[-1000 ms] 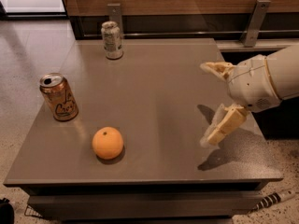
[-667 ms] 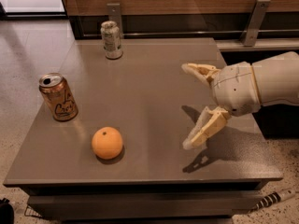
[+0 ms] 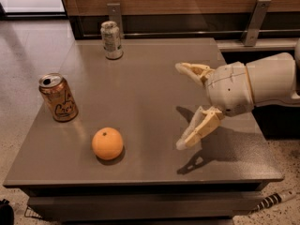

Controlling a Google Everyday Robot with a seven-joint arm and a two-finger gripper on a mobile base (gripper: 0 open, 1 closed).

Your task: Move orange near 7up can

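Observation:
The robot's gripper will close around the middle of the orange (image 3: 108, 144), with one finger on the orange's near side and the other on its far side.
The orange (image 3: 107, 143) lies on the grey-brown table (image 3: 140, 93) near its front edge, left of centre. The 7up can (image 3: 111, 40), silvery-white with grey markings, stands upright at the table's far edge. My gripper (image 3: 179, 106) hovers above the right half of the table, pointing left, with its two cream fingers spread wide and nothing between them. It is well to the right of the orange and apart from it.
An orange-copper drink can (image 3: 58, 97) with dark script stands upright near the table's left edge, behind and left of the orange. A wooden wall with metal brackets (image 3: 255, 20) runs behind the table. A striped cable (image 3: 274, 199) lies on the floor at the lower right.
My gripper has moved left over the table toward the orange, still open. The orange and both cans have not moved.

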